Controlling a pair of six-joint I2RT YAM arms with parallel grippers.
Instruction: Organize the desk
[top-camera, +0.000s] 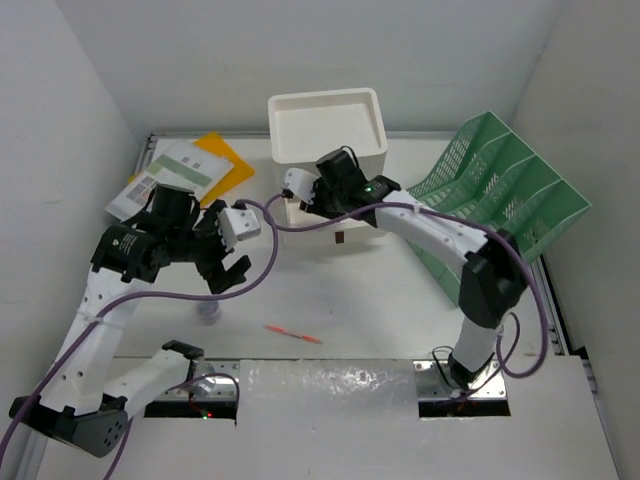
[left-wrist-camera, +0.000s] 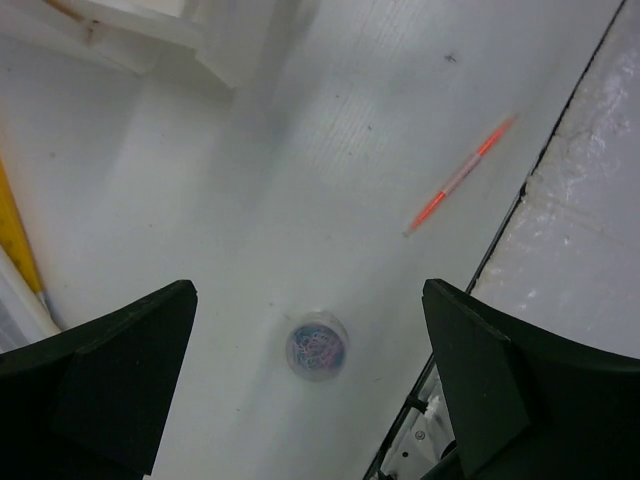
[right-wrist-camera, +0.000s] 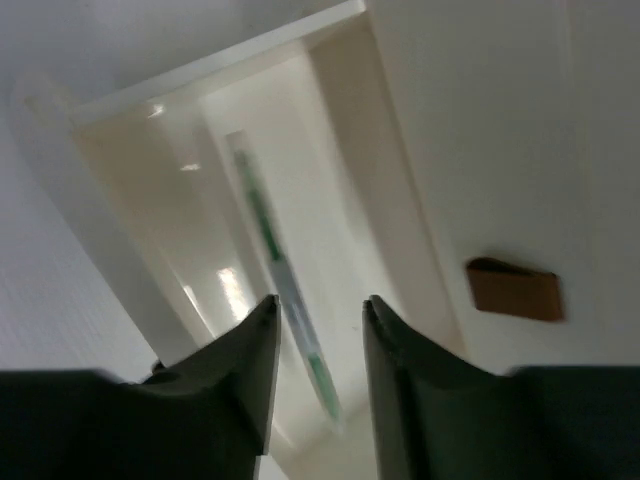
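Next, I move my left gripper past the clip jar to the red pen and close it on the red pen's end (top-camera: 271, 328) (left-wrist-camera: 414, 227) nearest that jar.
The desk (top-camera: 380, 300) is a wide white top. My left gripper (top-camera: 228, 262) hangs over its near left part, open wide and holding nothing. In the left wrist view a small clear jar of coloured paper clips (left-wrist-camera: 317, 347) stands on the desk (left-wrist-camera: 250, 180) below the gap of the left gripper (left-wrist-camera: 308, 300). A red pen (left-wrist-camera: 462, 175) lies further off. My right gripper (top-camera: 305, 205) is at the front of the white drawer unit (top-camera: 325, 125). In the right wrist view the right gripper (right-wrist-camera: 320, 308) stands slightly open above an open drawer (right-wrist-camera: 190, 250), where a blurred green pen (right-wrist-camera: 285, 290) lies free of the fingers.
Seen from above, the red pen (top-camera: 293, 334) lies near the front middle and the clip jar (top-camera: 208, 314) to its left. Papers and a yellow folder (top-camera: 185, 168) sit at the back left. A green mesh file rack (top-camera: 500, 190) leans at the right. A brown handle (right-wrist-camera: 513, 290) marks another drawer.
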